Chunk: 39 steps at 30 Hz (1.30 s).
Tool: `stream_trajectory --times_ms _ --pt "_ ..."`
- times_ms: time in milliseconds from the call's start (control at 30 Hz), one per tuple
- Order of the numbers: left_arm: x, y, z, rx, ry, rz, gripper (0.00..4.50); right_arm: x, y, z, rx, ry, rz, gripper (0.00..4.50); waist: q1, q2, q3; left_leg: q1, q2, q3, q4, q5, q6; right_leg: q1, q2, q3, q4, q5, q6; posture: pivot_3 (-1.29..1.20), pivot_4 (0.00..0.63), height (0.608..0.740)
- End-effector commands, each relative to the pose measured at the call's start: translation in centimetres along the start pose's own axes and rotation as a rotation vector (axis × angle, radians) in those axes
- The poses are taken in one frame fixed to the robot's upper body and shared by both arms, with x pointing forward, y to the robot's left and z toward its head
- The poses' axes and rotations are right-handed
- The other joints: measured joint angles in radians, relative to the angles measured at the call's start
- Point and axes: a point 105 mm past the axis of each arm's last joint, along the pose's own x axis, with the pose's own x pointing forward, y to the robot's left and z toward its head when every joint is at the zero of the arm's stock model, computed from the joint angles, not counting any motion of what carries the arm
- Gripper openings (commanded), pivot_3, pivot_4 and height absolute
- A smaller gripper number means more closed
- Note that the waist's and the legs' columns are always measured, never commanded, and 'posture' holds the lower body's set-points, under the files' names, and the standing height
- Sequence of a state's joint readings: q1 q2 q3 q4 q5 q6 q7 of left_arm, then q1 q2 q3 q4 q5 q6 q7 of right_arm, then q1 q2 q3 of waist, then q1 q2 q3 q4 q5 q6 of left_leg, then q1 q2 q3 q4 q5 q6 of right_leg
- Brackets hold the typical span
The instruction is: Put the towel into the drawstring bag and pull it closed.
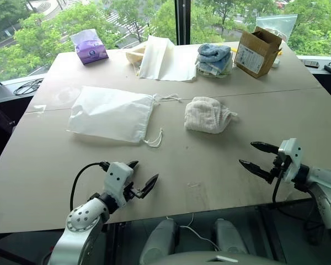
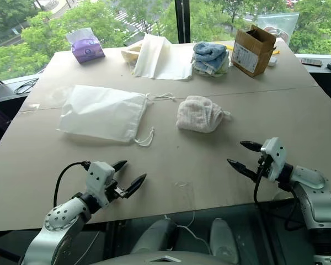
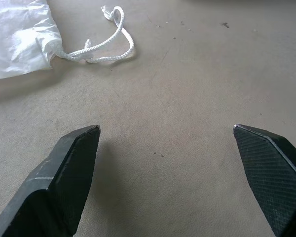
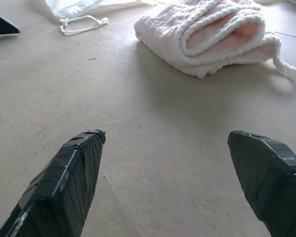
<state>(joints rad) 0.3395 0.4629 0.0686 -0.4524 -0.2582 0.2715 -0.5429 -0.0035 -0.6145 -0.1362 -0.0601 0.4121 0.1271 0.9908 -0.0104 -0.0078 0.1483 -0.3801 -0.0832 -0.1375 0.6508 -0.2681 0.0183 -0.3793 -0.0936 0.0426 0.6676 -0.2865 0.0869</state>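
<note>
The robot's left gripper needs to next move to the middle of the bag's opening edge (image 1: pixel 147 119), between the bag's two cords, and close on the top layer there.
The folded cream towel (image 1: pixel 208 115) lies on the table right of centre, also close ahead in the right wrist view (image 4: pixel 212 34). The white drawstring bag (image 1: pixel 111 113) lies flat to its left, mouth toward the towel, with cord loops (image 1: pixel 155 139) trailing at its near corner (image 3: pixel 101 47). My left gripper (image 1: pixel 142 175) hovers open over bare table near the front edge, short of the bag's cord. My right gripper (image 1: pixel 256 155) stands open near the front right, short of the towel, nothing between its fingers.
At the back of the table (image 1: pixel 209 171) stand a purple tissue pack (image 1: pixel 89 46), a white cloth sheet (image 1: pixel 164 58), a blue and white towel stack (image 1: pixel 214 59) and a cardboard box (image 1: pixel 257 51). Cables (image 1: pixel 26 86) lie off the left edge.
</note>
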Motion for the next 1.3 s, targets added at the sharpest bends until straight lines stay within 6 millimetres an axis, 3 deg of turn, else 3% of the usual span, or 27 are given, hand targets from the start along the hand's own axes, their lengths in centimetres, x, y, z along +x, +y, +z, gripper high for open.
stream_trajectory --times_ms 33,433,600,767,867,1133,1300 --pt "-0.3 -0.1 0.4 0.016 -0.029 -0.006 4.48 -0.3 -0.2 0.9 -0.024 -0.04 0.003 4.28 0.0 0.0 0.0 0.0 0.0 0.0 0.0 0.0 0.0 0.0 0.0 0.0 0.0 0.0 0.0 0.0 0.15 0.74" --pt "-0.8 0.1 0.5 0.012 -0.041 0.003 4.48 -0.4 0.6 0.4 -0.012 -0.046 0.034 4.28 0.001 0.0 0.0 -0.001 0.0 0.0 -0.002 -0.001 0.001 0.0 0.0 -0.001 -0.004 0.0 0.0 0.0 0.15 0.74" --pt "0.0 0.4 1.9 0.031 -0.088 0.031 4.48 -0.1 0.8 0.8 -0.011 -0.068 0.048 4.28 0.002 0.0 0.0 -0.001 0.0 0.0 -0.002 -0.001 0.001 0.0 0.0 -0.001 -0.004 0.0 0.0 0.0 0.15 0.74" --pt "1.7 0.4 4.6 0.079 -0.158 0.063 4.48 0.7 1.2 2.1 -0.019 -0.099 0.088 4.28 0.003 0.0 0.0 -0.001 0.0 -0.001 -0.002 0.0 0.001 0.0 0.0 -0.001 -0.004 0.0 0.0 0.0 0.15 0.74" --pt "3.0 1.4 6.7 0.122 -0.198 0.144 4.48 1.5 1.5 3.8 -0.038 -0.136 0.12 4.28 0.003 0.0 0.0 -0.001 0.0 -0.001 -0.002 0.0 0.0 0.0 0.0 -0.001 -0.004 0.0 0.0 0.0 0.15 0.74" --pt "9.3 3.5 11.6 0.159 -0.256 0.411 4.48 3.2 1.6 6.7 -0.069 -0.203 0.136 4.28 0.018 -0.003 0.002 -0.002 -0.001 -0.002 0.0 0.002 -0.004 0.0 0.001 -0.003 -0.004 0.001 0.001 0.0 0.15 0.74" --pt "12.0 5.1 12.2 0.223 -0.171 0.623 4.48 3.1 1.4 6.8 -0.082 -0.196 0.128 4.28 0.023 -0.004 0.002 -0.004 -0.001 -0.002 0.0 0.002 -0.004 -0.001 0.0 -0.003 -0.004 0.001 0.002 0.0 0.15 0.74"
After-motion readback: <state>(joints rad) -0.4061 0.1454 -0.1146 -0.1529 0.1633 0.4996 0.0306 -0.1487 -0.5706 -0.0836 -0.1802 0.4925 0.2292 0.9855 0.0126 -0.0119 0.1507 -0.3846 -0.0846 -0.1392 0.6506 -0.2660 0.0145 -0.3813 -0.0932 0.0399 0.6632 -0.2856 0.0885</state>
